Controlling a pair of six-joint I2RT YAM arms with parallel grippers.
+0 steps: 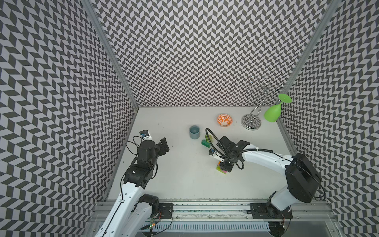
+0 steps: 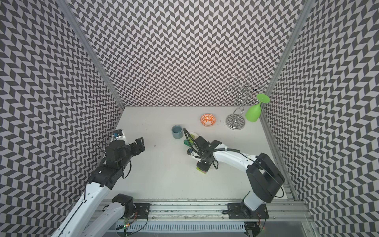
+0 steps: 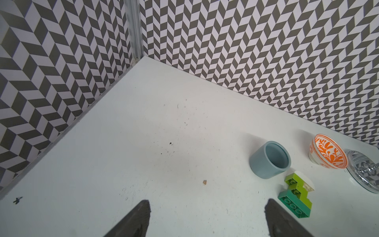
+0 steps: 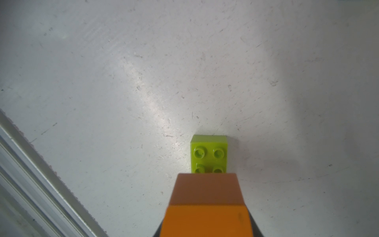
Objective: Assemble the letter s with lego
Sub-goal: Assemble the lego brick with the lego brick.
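Note:
Next, my right gripper releases the orange brick on the bare table (image 1: pixel 204 159) just in front of the dark green brick.
My right gripper (image 1: pixel 225 165) points down at mid-table, shut on an orange brick (image 4: pixel 207 221) that has a lime green brick joined to it. Just beyond the orange brick the lime green brick (image 4: pixel 209 153) sticks out studs-up, held along with it. In a top view, lime green and pink lego (image 1: pixel 221 170) show under this gripper. A second cluster of dark green, lime green and white bricks (image 3: pixel 295 195) (image 1: pixel 206 141) lies beside the cup. My left gripper (image 1: pixel 164 144) hovers open and empty near the left wall, its dark fingers (image 3: pixel 141 217) spread wide.
A grey-blue cup (image 1: pixel 194 132) stands behind the brick cluster. An orange-patterned bowl (image 1: pixel 225 120) sits further back. A chrome wire rack (image 1: pixel 251 121) with a hanging green glass (image 1: pixel 273 112) fills the back right corner. Patterned walls enclose three sides.

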